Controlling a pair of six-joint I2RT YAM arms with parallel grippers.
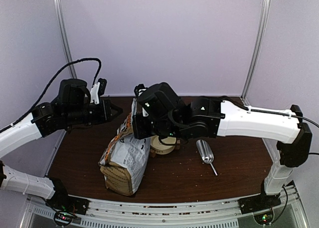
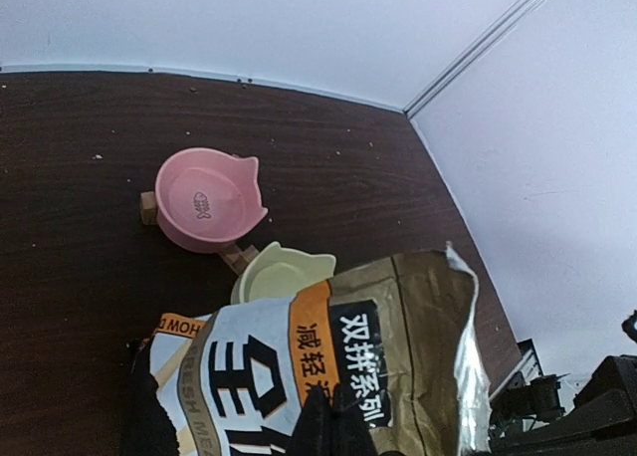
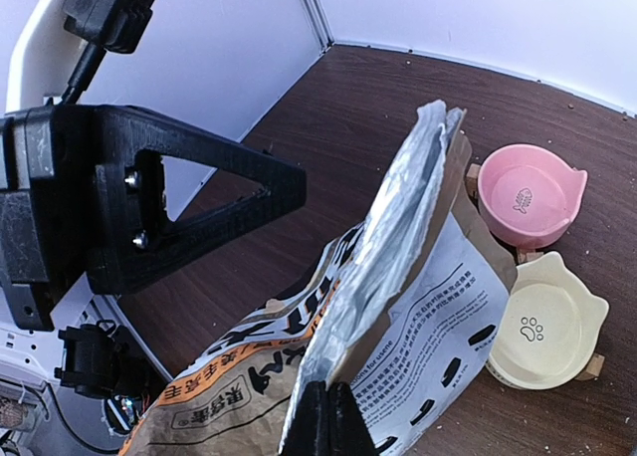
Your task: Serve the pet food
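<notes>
The bag's foil-lined top edge is nearly flat; my left gripper opens next, to pinch the layer (image 3: 360, 262) on its side and pull it away from my right gripper.
The printed pet-food bag (image 1: 124, 156) stands on the table, its foil-lined top edge (image 3: 413, 192) pressed nearly flat. My right gripper (image 3: 333, 416) is shut on that top edge from the bag's back side. My left gripper (image 2: 333, 421) is shut and hovers just left of the bag's top (image 1: 117, 111), its tip apart from the bag in the right wrist view (image 3: 294, 182). The kibble is hidden inside the bag. A pink bowl (image 2: 207, 199) and a cream bowl (image 2: 282, 272) sit empty beyond the bag. Both also show in the right wrist view, the pink bowl (image 3: 528, 194) and the cream bowl (image 3: 542, 322).
A silver metal scoop (image 1: 205, 152) lies on the table right of the bowls. The cream bowl (image 1: 162, 144) is partly under my right arm. Small crumbs dot the dark wooden table (image 1: 189, 168). White walls close the back and sides.
</notes>
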